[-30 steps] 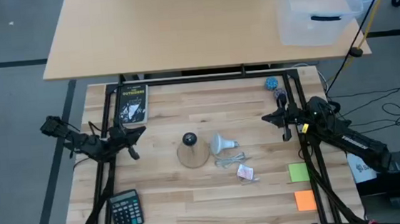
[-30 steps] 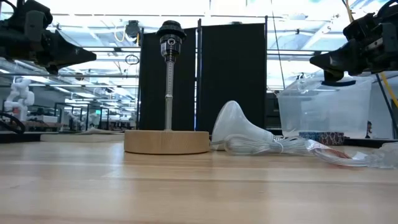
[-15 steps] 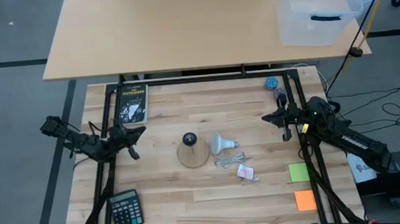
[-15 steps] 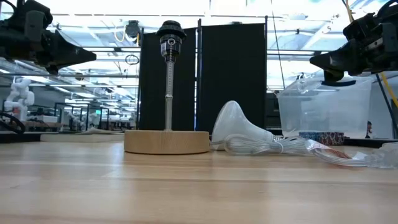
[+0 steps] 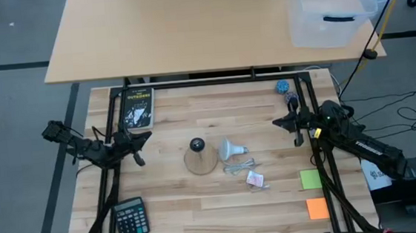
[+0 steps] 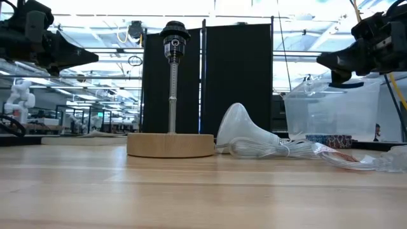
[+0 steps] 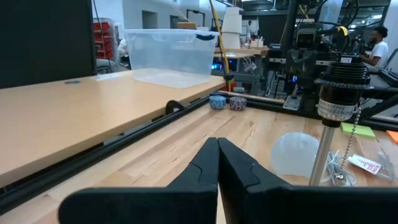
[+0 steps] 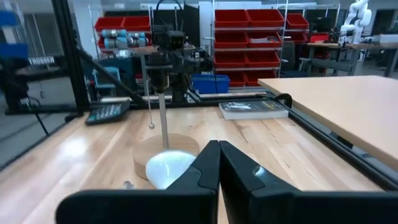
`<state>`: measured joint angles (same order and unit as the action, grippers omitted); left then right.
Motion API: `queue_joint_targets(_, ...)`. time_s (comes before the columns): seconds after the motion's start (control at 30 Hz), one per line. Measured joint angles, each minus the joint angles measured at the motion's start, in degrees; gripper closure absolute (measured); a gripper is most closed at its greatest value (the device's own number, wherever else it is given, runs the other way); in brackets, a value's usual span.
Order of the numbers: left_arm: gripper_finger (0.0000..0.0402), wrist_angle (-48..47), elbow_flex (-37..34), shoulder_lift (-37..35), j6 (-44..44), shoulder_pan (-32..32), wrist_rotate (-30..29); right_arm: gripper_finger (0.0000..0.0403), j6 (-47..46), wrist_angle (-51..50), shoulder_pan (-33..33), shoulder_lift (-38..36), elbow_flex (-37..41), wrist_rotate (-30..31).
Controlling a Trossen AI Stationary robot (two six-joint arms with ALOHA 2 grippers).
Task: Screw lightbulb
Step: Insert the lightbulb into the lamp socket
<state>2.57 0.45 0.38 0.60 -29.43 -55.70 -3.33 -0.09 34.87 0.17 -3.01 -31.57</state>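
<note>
I need to close my right gripper on the narrow neck [image 5: 237, 150] of the white lightbulb, between the lightbulb's wide dome and its metal base.
The white lightbulb [image 5: 229, 149] lies on its side on the wooden table, just right of the tan round stand [image 5: 199, 160] with its black socket [image 6: 173, 30] on a metal rod; the dome also shows as lightbulb [image 6: 240, 130] and lightbulb [image 8: 169, 168]. A coiled clear cord with a tag [image 5: 243, 166] lies beside it. My left gripper [image 5: 148, 135] hovers shut at the table's left, level, well clear of the stand. My right gripper [image 5: 275, 123] hovers shut at the table's right, level, apart from the bulb.
A book [image 5: 138, 108] lies at the far left, a calculator [image 5: 131, 218] at the near left, green and orange sticky notes [image 5: 314, 194] at the near right, small round things [image 5: 285, 89] at the far right. A clear bin [image 5: 330, 10] stands on the table beyond.
</note>
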Motion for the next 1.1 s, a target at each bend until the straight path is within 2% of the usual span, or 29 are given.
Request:
queue_joint_targets(0.07, 0.0401, 0.0, 0.0, 0.0, 0.0, 0.0, 0.0, 0.0403, -3.7, 3.2, 0.0, 0.0, 0.0, 0.0)
queue_joint_targets(0.23, 0.0401, 0.0, 0.0, 0.0, 0.0, 0.0, 0.0, 0.0403, -16.0, 21.5, -0.1, 0.0, 0.0, -0.3)
queue_joint_targets(0.33, 0.0401, 0.0, 0.0, 0.0, 0.0, 0.0, 0.0, 0.0403, -18.9, 29.0, -0.1, 0.1, 0.0, -2.0)
queue_joint_targets(0.4, 0.0401, 0.0, 0.0, 0.0, 0.0, 0.0, 0.0, 0.0403, -20.1, 30.4, -0.1, 0.5, -0.2, -3.0)
queue_joint_targets(0.53, 0.0401, 0.0, 0.0, 0.0, 0.0, 0.0, 0.0, 0.0403, -20.9, 28.1, -0.1, 3.1, -3.1, -3.1)
queue_joint_targets(0.7, 0.0401, 1.8, 0.0, 0.0, -1.8, 0.0, 0.0, 0.0403, -16.7, 20.1, -0.1, 10.2, -11.1, -3.4)
queue_joint_targets(0.77, 0.0401, 7.5, 0.0, 0.0, -2.8, 0.0, 0.0, 0.0403, -15.9, 16.1, -0.1, 13.9, -15.2, -3.4)
queue_joint_targets(0.87, 0.0401, 18.1, 0.1, 0.0, 0.4, 0.0, 0.9, 0.0403, -15.4, 9.4, -0.1, 19.5, -21.2, -3.8)
queue_joint_targets(1.1, 0.0401, 37.8, 0.2, 0.0, 4.5, 0.1, 13.0, 0.0403, -19.2, 8.7, -0.1, 31.3, -28.3, -4.8)
